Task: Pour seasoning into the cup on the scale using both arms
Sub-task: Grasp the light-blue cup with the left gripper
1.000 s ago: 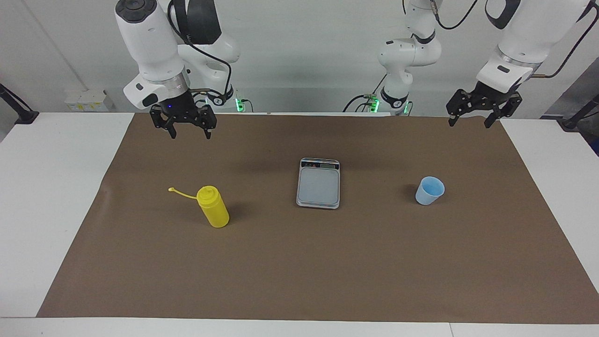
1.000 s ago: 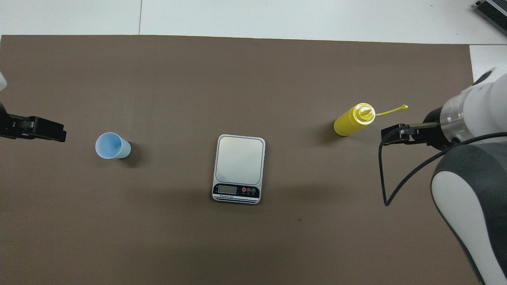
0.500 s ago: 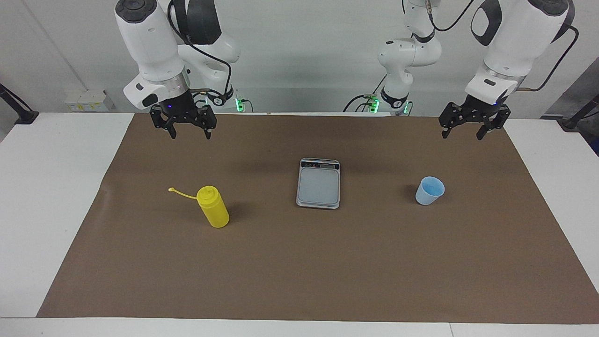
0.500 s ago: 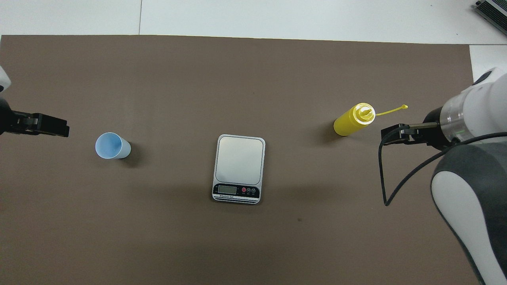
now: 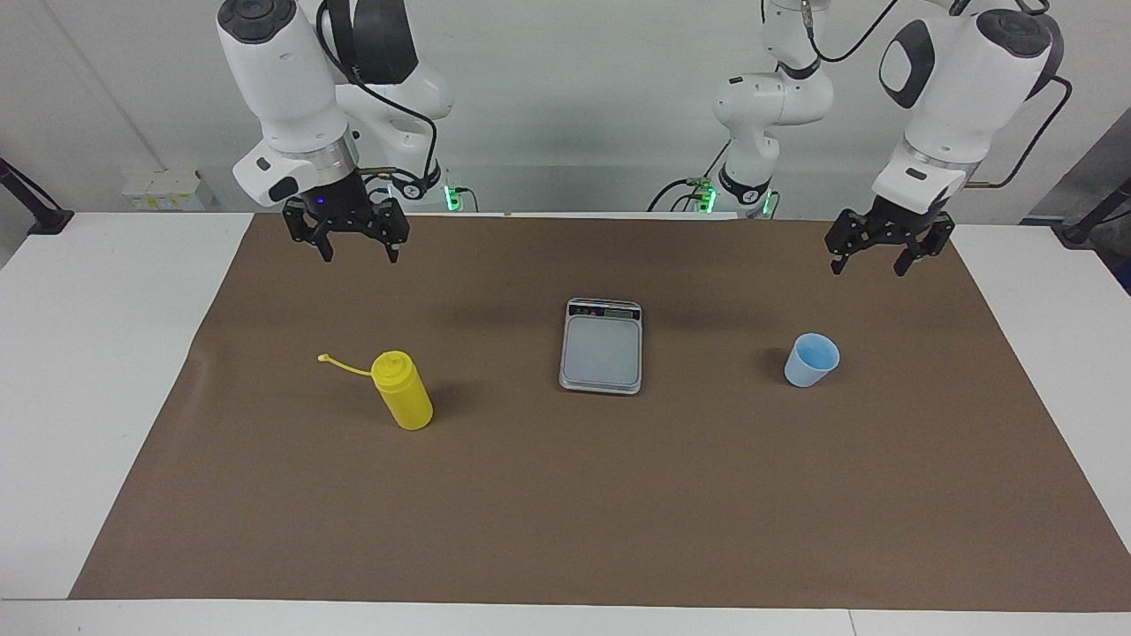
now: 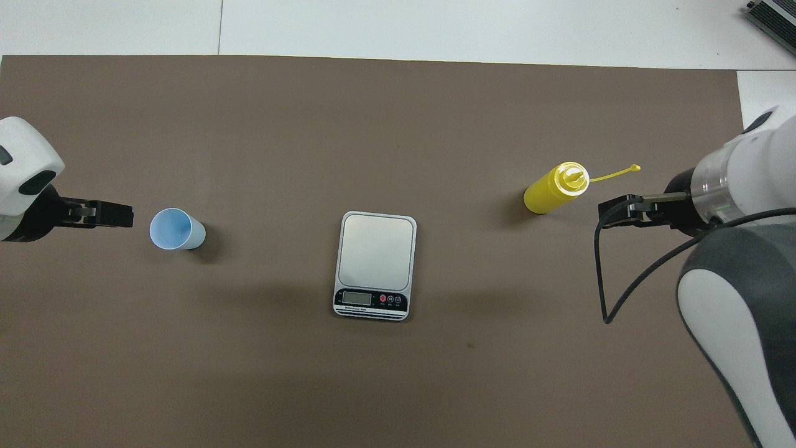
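The light blue cup is next for my left gripper, which should go to it and close on the cup's rim [image 6: 152, 229], at the side nearest that gripper.
The yellow seasoning bottle [image 5: 403, 402] [image 6: 550, 191] stands upright on the brown mat toward the right arm's end, its cap strap trailing outward. The light blue cup [image 5: 811, 359] [image 6: 176, 229] stands upright toward the left arm's end, on the mat and not on the scale. Between them lies the silver scale [image 5: 602, 346] [image 6: 376, 261], its plate bare and its display strip nearest the robots. My left gripper [image 5: 869, 268] [image 6: 121, 214] hangs open over the mat beside the cup, touching nothing. Open too, my right gripper [image 5: 358, 256] [image 6: 612, 208] waits over the mat beside the bottle.
A brown mat [image 5: 565, 512] covers most of the white table [image 5: 97, 353]. Black stand feet sit at the table's two ends [image 5: 40, 216] [image 5: 1091, 225]. A grey device [image 6: 774, 22] lies at one corner farthest from the robots.
My left arm has swung in from its end of the table, and its gripper now hangs closer to the cup. The right arm, bottle, cup and scale have not moved.
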Controlling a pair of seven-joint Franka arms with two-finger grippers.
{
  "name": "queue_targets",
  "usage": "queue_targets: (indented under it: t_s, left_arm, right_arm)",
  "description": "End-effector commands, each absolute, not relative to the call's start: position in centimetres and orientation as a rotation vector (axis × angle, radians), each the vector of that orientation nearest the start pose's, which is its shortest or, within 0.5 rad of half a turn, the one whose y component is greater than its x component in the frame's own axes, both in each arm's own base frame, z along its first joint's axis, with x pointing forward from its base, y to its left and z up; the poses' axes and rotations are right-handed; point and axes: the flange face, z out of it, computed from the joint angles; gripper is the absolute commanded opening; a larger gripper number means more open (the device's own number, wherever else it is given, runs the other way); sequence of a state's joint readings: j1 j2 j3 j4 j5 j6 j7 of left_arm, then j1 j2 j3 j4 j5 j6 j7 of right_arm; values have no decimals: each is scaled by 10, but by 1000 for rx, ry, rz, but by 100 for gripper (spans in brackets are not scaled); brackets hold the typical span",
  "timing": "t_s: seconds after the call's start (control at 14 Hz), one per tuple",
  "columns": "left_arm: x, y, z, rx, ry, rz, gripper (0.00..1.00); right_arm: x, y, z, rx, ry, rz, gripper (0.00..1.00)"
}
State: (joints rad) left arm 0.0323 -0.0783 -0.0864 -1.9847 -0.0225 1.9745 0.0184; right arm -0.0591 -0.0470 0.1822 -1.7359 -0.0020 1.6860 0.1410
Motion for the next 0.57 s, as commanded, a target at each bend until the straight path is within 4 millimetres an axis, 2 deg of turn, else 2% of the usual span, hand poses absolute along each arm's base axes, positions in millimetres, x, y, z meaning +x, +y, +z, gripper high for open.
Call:
queue_targets:
  t_s: [0.0, 0.07, 0.21, 0.5]
  left_arm:
    - [556, -15, 455, -3175, 27, -129, 100]
    - [559, -6, 436, -3178, -4, -142, 100]
    - [554, -2, 413, -3201, -56, -185, 100]
    - [541, -1, 383, -3233, -128, -179, 100]
  right_arm:
    - [536, 67, 584, -3139, 40, -7, 100]
    - [536, 67, 584, -3139, 40, -7, 100]
    - [536, 67, 584, -3139, 40, -7, 100]
    - [536, 67, 584, -3139, 40, -7, 100]
